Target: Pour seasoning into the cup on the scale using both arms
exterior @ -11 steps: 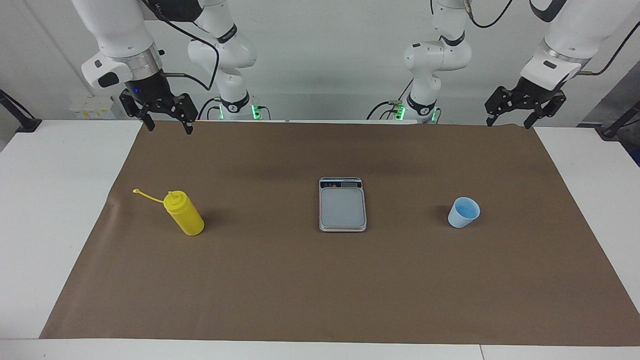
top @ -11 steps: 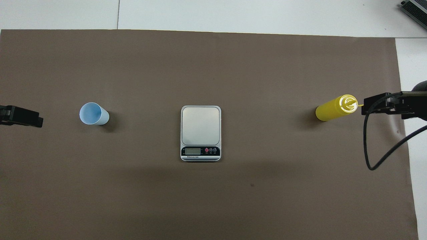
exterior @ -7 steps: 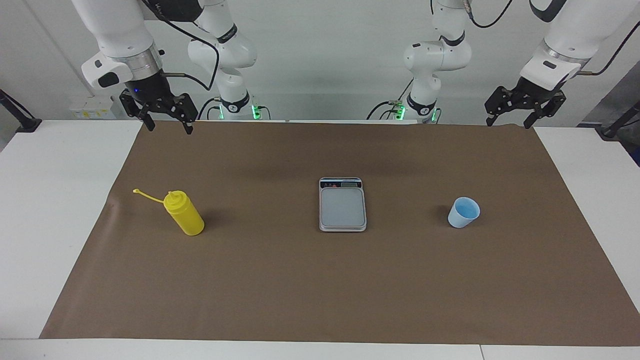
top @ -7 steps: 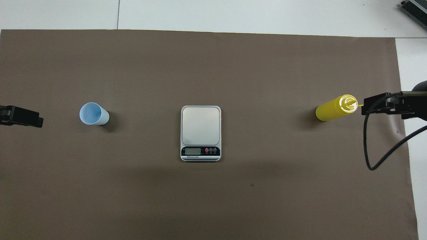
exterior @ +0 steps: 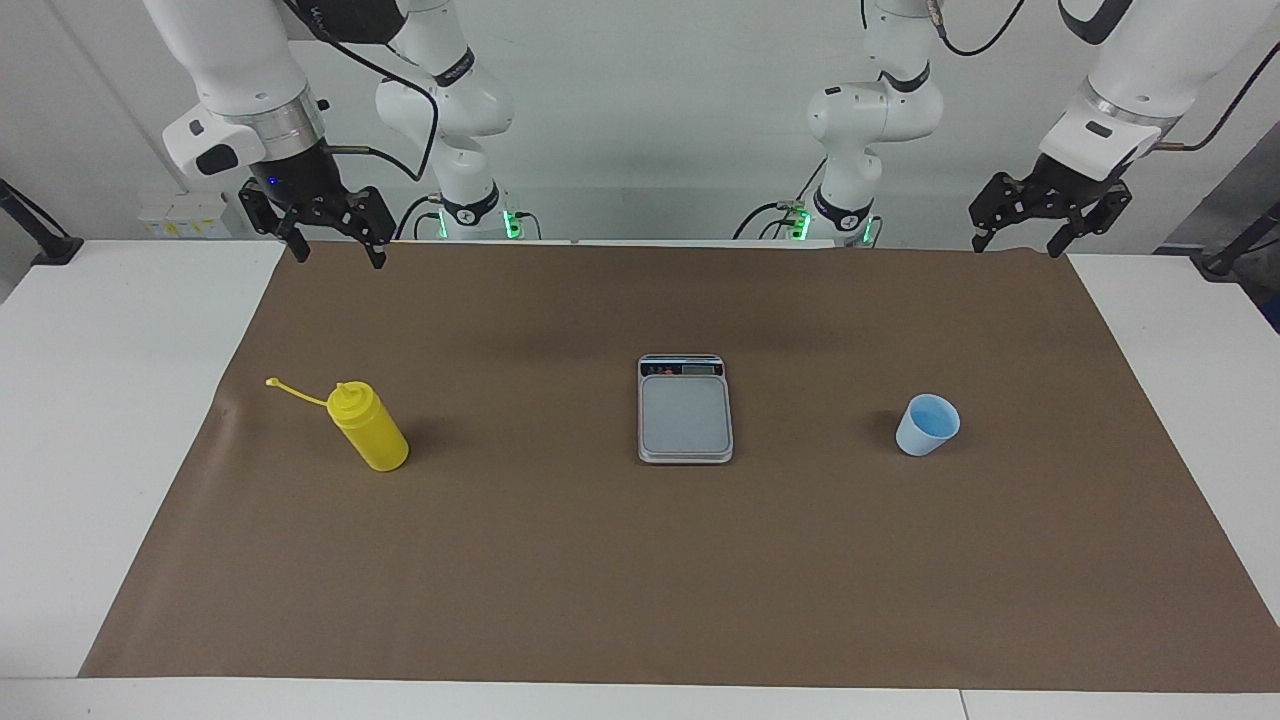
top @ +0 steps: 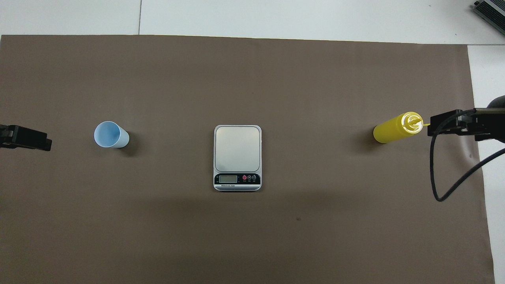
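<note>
I need to close my left gripper on the light-blue cup's rim (top: 95, 135), at the side farthest from the silver scale.
The yellow seasoning bottle (exterior: 369, 431) (top: 395, 129) stands upright on the brown mat toward the right arm's end, its cap strap sticking out sideways. The silver scale (exterior: 685, 410) (top: 237, 157) lies mid-mat with a bare plate and its display strip on the side nearer the robots. The light-blue cup (exterior: 927, 425) (top: 111, 134) stands upright on the mat toward the left arm's end, apart from the scale. My right gripper (exterior: 339, 258) (top: 453, 123) hangs open and empty, high over the mat's edge on the yellow bottle's side. My left gripper (exterior: 1016, 248) (top: 26, 137) hangs open likewise at the left arm's end.
The brown mat (exterior: 640, 580) covers most of the white table (exterior: 110, 420). A black cable (top: 449, 173) loops down from the right arm over the mat's edge. A dark device corner (top: 491, 12) shows on the table farthest from the robots.
</note>
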Motion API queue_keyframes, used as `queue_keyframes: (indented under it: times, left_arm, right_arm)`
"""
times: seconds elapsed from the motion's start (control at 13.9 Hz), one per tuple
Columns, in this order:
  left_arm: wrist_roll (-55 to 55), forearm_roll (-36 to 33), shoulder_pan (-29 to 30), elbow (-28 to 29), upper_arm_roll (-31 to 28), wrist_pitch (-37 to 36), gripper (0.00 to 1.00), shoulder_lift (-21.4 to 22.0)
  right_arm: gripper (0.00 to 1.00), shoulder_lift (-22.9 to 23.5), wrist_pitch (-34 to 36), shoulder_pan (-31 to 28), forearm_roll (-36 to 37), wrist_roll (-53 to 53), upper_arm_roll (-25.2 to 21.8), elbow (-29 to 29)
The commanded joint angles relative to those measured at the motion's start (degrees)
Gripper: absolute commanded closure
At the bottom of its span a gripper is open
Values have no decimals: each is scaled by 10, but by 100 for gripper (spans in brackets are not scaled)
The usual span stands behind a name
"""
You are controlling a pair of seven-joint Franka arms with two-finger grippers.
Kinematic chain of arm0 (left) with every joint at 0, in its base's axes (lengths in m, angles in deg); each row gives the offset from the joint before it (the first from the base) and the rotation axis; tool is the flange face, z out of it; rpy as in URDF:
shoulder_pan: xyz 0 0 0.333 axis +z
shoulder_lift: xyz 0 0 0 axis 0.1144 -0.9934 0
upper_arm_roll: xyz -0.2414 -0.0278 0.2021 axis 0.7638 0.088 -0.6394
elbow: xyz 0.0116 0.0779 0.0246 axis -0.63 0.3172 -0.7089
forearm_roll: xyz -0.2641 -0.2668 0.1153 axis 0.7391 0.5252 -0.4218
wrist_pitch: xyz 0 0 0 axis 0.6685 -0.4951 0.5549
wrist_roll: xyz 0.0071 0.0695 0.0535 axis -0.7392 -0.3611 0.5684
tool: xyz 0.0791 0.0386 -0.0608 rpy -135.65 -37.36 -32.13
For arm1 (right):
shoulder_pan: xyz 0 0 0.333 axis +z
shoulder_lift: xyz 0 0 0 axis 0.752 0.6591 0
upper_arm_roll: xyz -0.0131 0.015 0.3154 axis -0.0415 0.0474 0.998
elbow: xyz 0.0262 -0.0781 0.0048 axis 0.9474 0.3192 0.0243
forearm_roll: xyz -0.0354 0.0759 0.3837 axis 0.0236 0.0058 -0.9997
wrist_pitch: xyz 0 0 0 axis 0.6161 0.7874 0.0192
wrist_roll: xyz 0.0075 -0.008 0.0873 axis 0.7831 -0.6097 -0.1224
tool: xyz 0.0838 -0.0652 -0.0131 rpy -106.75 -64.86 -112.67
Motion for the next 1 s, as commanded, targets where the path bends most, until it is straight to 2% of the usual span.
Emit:
queue_keyframes:
  times: [0.0, 0.43, 0.65, 0.93]
  left_arm:
    - [-4, 0, -4, 14, -2, -4, 0, 12]
    - [0, 0, -1, 30, -2, 6, 0, 15]
    - [1, 0, 2, 47, -3, 41, 0, 8]
    - [2, 0, 6, 43, -5, 111, 0, -50]
  right_arm:
    - [0, 1, 9, -9, -7, 3, 6, -4]
    - [0, 1, 9, -9, -7, 3, 5, -4]
    - [0, 1, 9, -9, -7, 3, 6, -4]
    - [0, 1, 9, -9, -7, 2, 6, -4]
